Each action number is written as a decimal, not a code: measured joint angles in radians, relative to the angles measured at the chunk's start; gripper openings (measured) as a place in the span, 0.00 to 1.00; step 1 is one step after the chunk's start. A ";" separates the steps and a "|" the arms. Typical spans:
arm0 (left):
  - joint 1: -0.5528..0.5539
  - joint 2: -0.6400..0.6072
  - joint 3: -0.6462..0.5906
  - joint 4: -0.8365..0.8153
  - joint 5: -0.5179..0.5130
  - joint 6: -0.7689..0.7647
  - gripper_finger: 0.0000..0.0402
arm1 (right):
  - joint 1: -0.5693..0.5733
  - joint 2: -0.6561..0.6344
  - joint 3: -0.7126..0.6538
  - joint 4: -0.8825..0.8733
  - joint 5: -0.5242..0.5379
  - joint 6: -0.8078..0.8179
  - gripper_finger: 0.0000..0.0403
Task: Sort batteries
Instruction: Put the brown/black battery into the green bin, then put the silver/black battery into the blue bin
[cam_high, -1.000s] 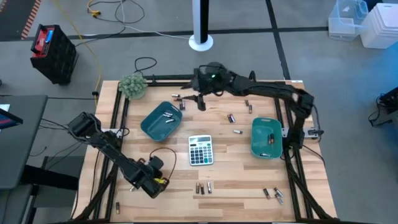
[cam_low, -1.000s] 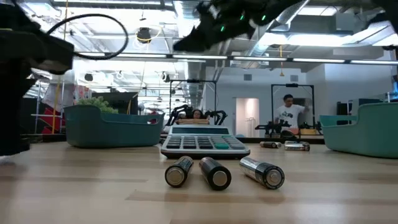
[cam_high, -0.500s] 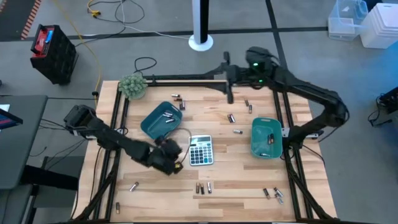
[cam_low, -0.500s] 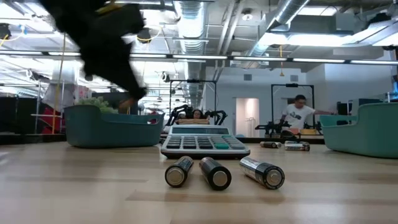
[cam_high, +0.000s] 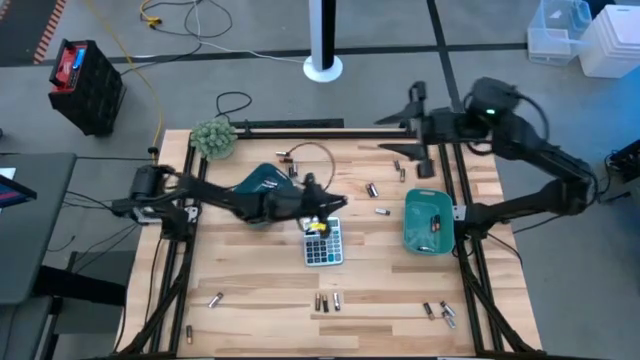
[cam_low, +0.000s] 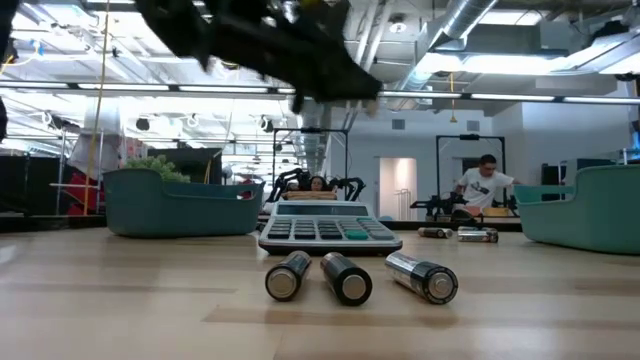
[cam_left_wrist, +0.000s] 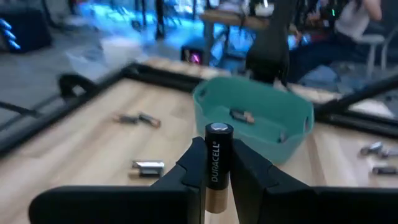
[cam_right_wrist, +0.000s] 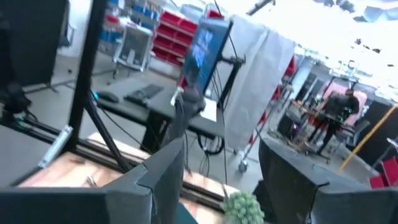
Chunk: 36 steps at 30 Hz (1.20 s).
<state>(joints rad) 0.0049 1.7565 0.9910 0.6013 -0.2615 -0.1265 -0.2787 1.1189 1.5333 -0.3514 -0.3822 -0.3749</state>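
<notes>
Next, my left gripper lets go of the black and copper battery between the batteries and near side of the teal tray (cam_high: 419, 235) (cam_left_wrist: 254, 131).
My left gripper (cam_high: 335, 207) hangs level above the grey calculator (cam_high: 322, 240), shut on a black and copper battery (cam_left_wrist: 219, 146). Beyond it in the left wrist view is the right teal tray (cam_left_wrist: 255, 118) with batteries inside. My right gripper (cam_high: 415, 130) is high over the table's far right edge, open and empty, also seen in its wrist view (cam_right_wrist: 221, 180). Three batteries (cam_low: 345, 277) lie side by side on the table near the front edge. The left teal tray (cam_high: 262, 183) is partly hidden under my left arm. My left gripper pinches the battery's two sides (cam_left_wrist: 214, 174) at about mid-length between its two fingers. The fingers come level from the table's left and lie across the battery. The battery stands about upright, black end up and copper end down, lifted clear above the calculator.
Loose batteries lie scattered: several at the far middle (cam_high: 373, 188), three at the near right (cam_high: 440, 312), and two at the near left (cam_high: 215, 299). A small green plant (cam_high: 214, 137) stands at the far left corner. A black frame rims the table.
My left gripper has swung from the table's near left corner toward the right and far side, rising, and has turned from pointing down to level, staying shut on the battery. My right gripper has pulled back from above the far middle of the table toward the far right edge and upward, staying open.
</notes>
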 joint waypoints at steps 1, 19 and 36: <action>0.013 0.043 0.039 -0.014 0.034 0.001 0.10 | 0.010 -0.016 0.000 -0.007 0.000 0.002 0.55; 0.093 0.756 1.050 -0.225 0.479 0.027 0.10 | 0.089 -0.107 0.000 -0.102 0.053 0.011 0.55; 0.096 0.962 1.356 -0.412 0.532 -0.011 0.41 | 0.089 -0.100 0.000 -0.134 0.053 0.010 0.55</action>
<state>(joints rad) 0.1013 2.7186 2.3474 0.1894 0.2700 -0.1375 -0.1902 1.0185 1.5330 -0.4855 -0.3295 -0.3649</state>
